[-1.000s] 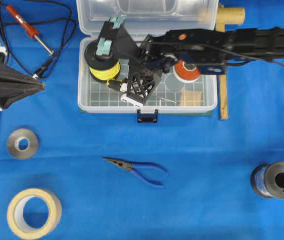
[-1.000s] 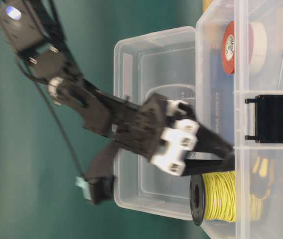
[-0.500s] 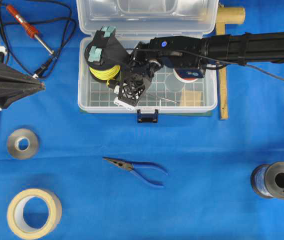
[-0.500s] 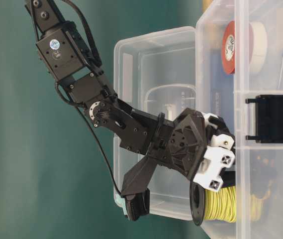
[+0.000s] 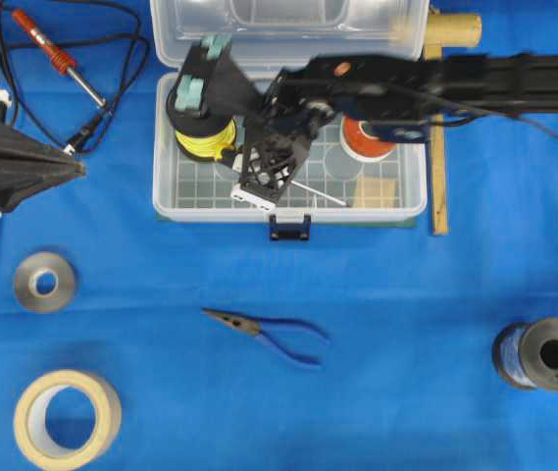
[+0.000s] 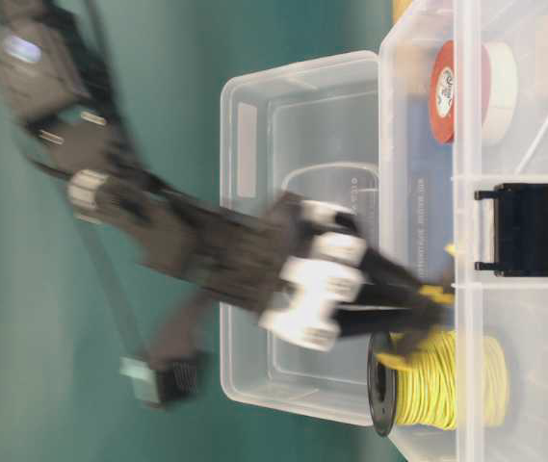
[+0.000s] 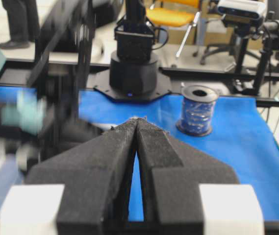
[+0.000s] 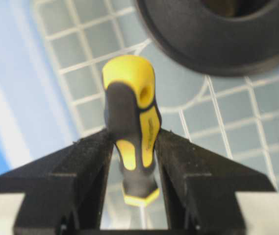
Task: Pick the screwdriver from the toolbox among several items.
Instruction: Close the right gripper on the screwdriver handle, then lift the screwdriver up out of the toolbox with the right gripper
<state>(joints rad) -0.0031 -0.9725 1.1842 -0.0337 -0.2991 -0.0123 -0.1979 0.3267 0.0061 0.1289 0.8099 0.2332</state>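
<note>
The screwdriver, still inside the open clear toolbox, will be let go by my right gripper on the blue table (image 5: 277,294), between the blue-handled pliers and the toolbox's black latch.
The clear toolbox (image 5: 166,201) stands open at the back middle. My right gripper (image 5: 242,162) reaches into it from the right and is shut on the black-and-yellow handle of the screwdriver (image 8: 132,122). The handle sits between the two pads (image 8: 92,156), raised above the grid floor (image 8: 237,132). The thin silver shaft (image 5: 320,193) slants down toward the wooden block (image 5: 378,192). The yellow wire spool (image 5: 198,135) lies beside the gripper, the orange tape roll (image 5: 365,140) to its right. The table-level view shows the gripper (image 6: 437,294) blurred. My left gripper (image 5: 80,169) is shut and empty at the left edge.
Blue-handled pliers (image 5: 271,332) lie in front of the toolbox. An orange soldering iron (image 5: 55,54) with black cord is at the back left. A metal ring (image 5: 45,282), a masking tape roll (image 5: 66,417), a dark spool (image 5: 543,353) and a wooden mallet (image 5: 439,186) surround it.
My right gripper dropped beside the yellow spool, closed on the screwdriver handle and has come up a little. The shaft now slants instead of lying flat. The left arm has not moved.
</note>
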